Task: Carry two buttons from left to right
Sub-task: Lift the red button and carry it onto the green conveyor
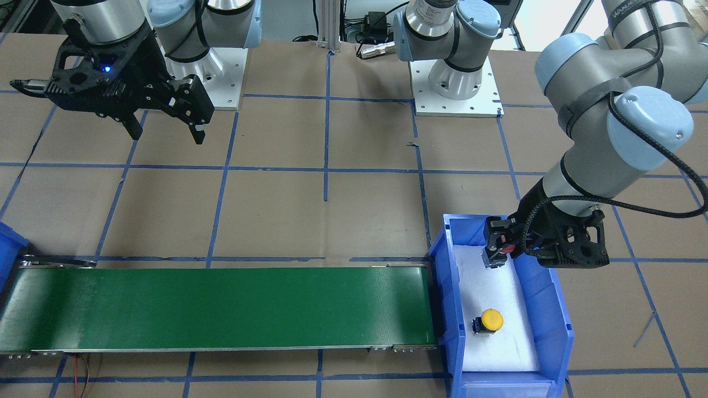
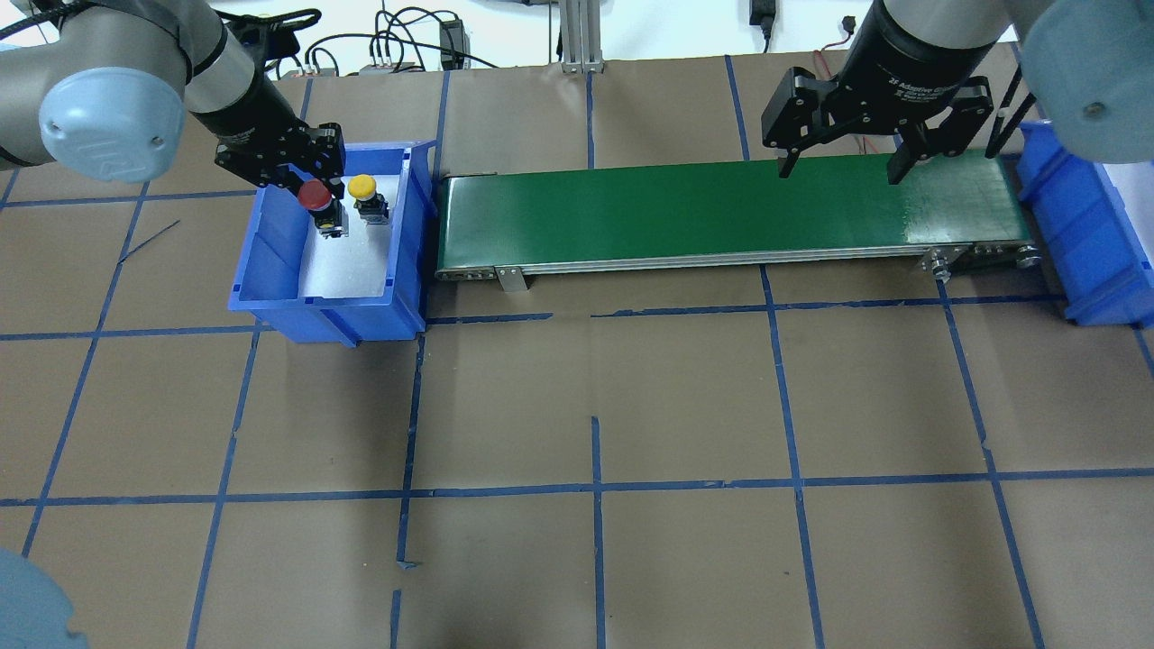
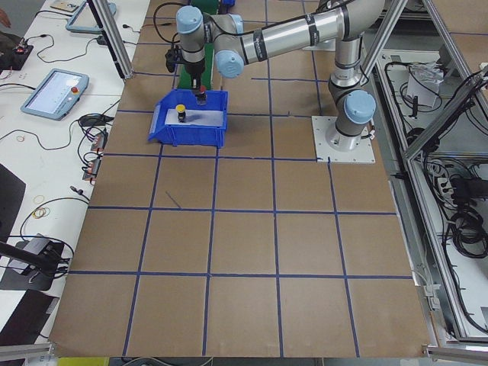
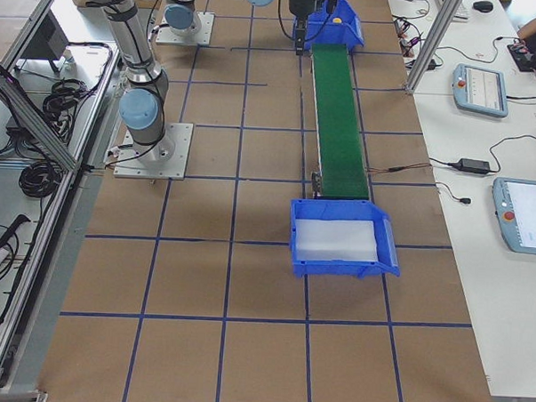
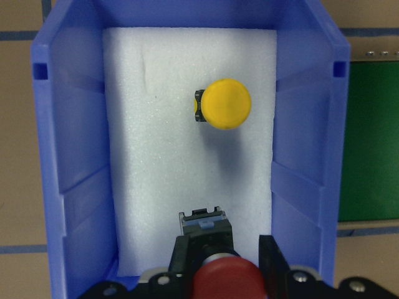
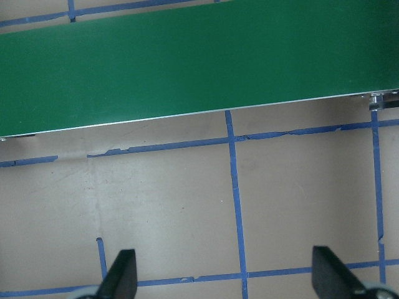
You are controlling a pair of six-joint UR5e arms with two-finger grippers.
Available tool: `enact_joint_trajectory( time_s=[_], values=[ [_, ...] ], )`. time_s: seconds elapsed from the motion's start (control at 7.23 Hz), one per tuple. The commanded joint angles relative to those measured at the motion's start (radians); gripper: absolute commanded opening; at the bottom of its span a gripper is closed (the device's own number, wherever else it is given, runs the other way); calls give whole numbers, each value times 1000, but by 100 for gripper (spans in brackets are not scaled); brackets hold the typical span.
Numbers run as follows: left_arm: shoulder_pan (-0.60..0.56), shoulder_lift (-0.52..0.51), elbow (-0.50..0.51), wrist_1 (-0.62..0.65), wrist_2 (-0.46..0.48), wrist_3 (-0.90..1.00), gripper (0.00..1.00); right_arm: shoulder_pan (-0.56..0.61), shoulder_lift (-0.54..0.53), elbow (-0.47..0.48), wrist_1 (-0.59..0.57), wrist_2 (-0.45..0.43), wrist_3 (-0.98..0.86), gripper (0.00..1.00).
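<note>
My left gripper needs to release the red button on the green conveyor belt point(image 1: 392, 314), close to the end next to the yellow button's bin.
The red button point(image 5: 224, 280) sits between the fingers of my left gripper point(image 5: 224, 244), which is shut on it over the white foam of the left blue bin point(image 2: 270, 261). Its red cap point(image 2: 315, 195) points up and its black-and-silver body hangs below. The yellow button point(image 5: 223, 104) stands upright on the foam a short way off, apart from the gripper; it also shows as the yellow button point(image 1: 489, 320) in the front view. My right gripper point(image 2: 838, 169) hangs open and empty above the bare table beside the green conveyor belt point(image 2: 721, 212).
The conveyor runs between the left bin and a second blue bin point(image 2: 1095, 243) at the table's right end, which has white foam inside. The table is brown with a blue tape grid. Both arm bases point(image 1: 459, 83) stand at the rear edge.
</note>
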Motion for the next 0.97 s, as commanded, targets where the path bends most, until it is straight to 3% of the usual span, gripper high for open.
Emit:
enact_joint_trajectory(
  time_s=[0.0, 0.28, 0.55, 0.83],
  values=[
    [-65, -1, 59, -49, -37, -130, 33, 3, -1, 1, 0, -1, 0, 100],
    [-168, -67, 99, -1, -39, -273, 31, 0, 0, 1, 0, -1, 0, 100],
    [-208, -191, 130, 149, -39, -282, 31, 4, 0, 3, 0, -1, 2, 100],
    [-232, -233, 130, 184, -42, -256, 30, 1, -1, 3, 3, -1, 0, 100]
  ],
)
